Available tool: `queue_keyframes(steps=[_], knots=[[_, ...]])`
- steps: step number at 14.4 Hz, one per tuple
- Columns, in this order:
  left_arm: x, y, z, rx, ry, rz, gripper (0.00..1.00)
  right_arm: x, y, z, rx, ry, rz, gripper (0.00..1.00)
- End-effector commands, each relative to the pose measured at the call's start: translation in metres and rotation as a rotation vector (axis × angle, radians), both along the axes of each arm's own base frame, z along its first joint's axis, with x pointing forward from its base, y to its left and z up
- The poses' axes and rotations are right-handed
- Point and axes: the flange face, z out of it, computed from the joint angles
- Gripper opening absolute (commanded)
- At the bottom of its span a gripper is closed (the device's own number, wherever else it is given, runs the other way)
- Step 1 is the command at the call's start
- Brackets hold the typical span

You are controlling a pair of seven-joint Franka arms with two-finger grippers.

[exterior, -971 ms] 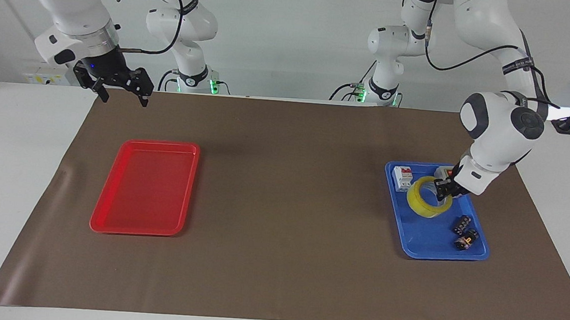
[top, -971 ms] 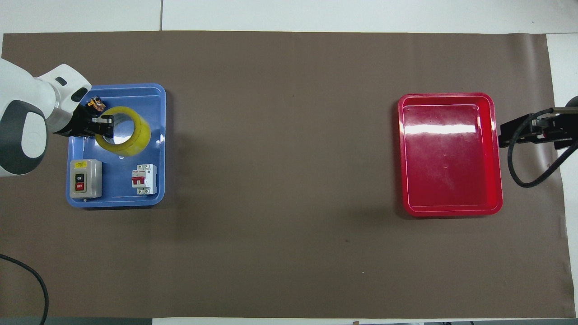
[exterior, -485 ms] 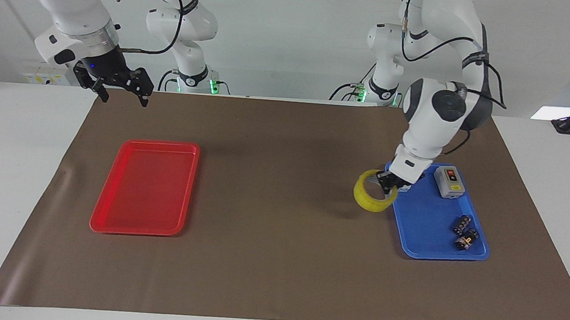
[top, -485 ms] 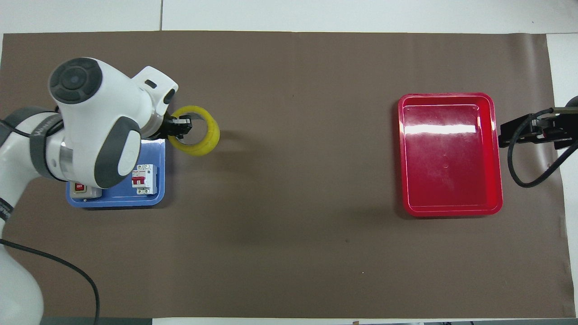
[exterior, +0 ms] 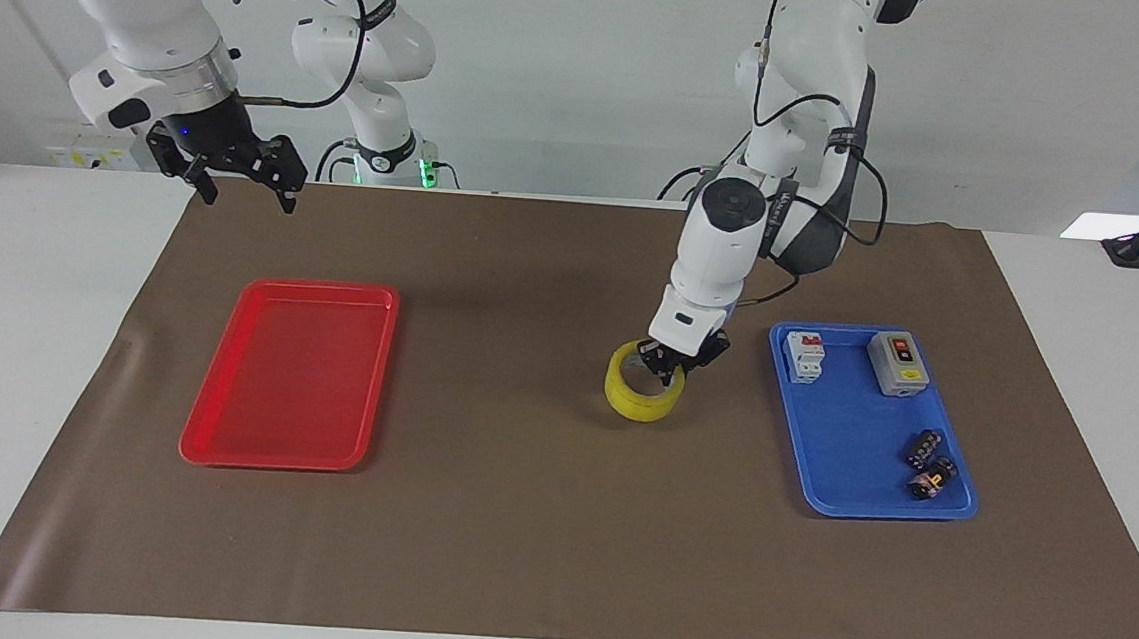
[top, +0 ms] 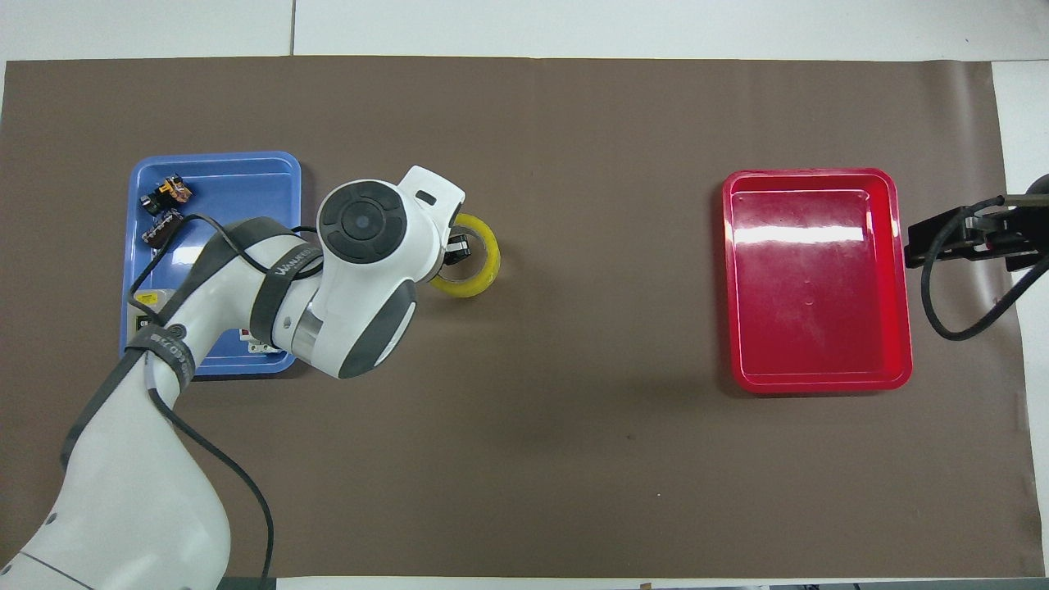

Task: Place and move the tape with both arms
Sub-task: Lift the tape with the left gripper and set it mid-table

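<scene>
The tape will be let go by my left gripper on the brown mat about midway (top: pixel 501 265) between the blue and red trays. The tape is now low over or on the mat.
The tape (exterior: pixel 641 394) is a yellow ring with a pale core, low over or on the brown mat between the two trays, nearer the blue tray; I cannot tell if it touches the mat. It also shows in the overhead view (top: pixel 482 262), partly under my left wrist. My left gripper (exterior: pixel 667 364) (top: pixel 456 248) is shut on the tape's rim, one finger inside the ring. My right gripper (exterior: pixel 244 176) (top: pixel 942 242) waits in the air, open and empty, over the mat's edge beside the red tray.
A red tray (exterior: pixel 293 372) (top: pixel 815 279) lies empty toward the right arm's end. A blue tray (exterior: pixel 867 424) (top: pixel 215 176) toward the left arm's end holds a grey switch box (exterior: pixel 896 362), a white breaker (exterior: pixel 805 357) and small dark parts (exterior: pixel 928 465).
My left gripper has carried the tape out of the blue tray and toward the mat's middle, and lowered it. The right arm has not moved.
</scene>
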Motion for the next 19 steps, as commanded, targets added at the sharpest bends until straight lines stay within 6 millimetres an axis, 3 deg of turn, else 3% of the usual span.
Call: queue_keyframes(steps=[1,7,10,13,14,15,16,17,19], knots=[[0.0,-0.018,-0.017,0.006,-0.059,0.033,0.0,-0.002,-0.005,-0.001,0.005,-0.01,0.015,1.0],[0.002,-0.026,-0.026,-0.009,-0.068,0.022,0.0,-0.002,-0.005,-0.001,0.005,-0.01,0.015,1.0],[-0.008,-0.042,-0.038,-0.012,-0.063,-0.007,0.0,-0.003,-0.006,-0.002,0.005,-0.008,0.015,1.0],[-0.012,-0.049,-0.036,-0.022,-0.065,-0.015,0.0,-0.004,-0.006,-0.006,0.005,0.003,0.013,1.0],[-0.012,-0.048,-0.037,-0.021,-0.064,-0.015,0.16,-0.004,-0.006,-0.006,0.005,0.003,0.013,1.0],[-0.012,-0.048,-0.036,-0.02,-0.063,-0.015,0.62,-0.004,-0.006,-0.006,0.007,0.003,0.013,1.0],[-0.013,-0.047,-0.033,-0.018,-0.062,-0.012,0.88,-0.004,-0.006,-0.006,0.005,0.001,0.013,1.0],[-0.014,-0.044,-0.027,-0.017,-0.063,-0.011,1.0,-0.004,-0.006,-0.006,0.005,0.001,0.013,1.0],[-0.013,-0.029,0.004,-0.024,-0.085,-0.003,1.0,-0.004,-0.006,-0.006,0.005,0.001,0.013,1.0]])
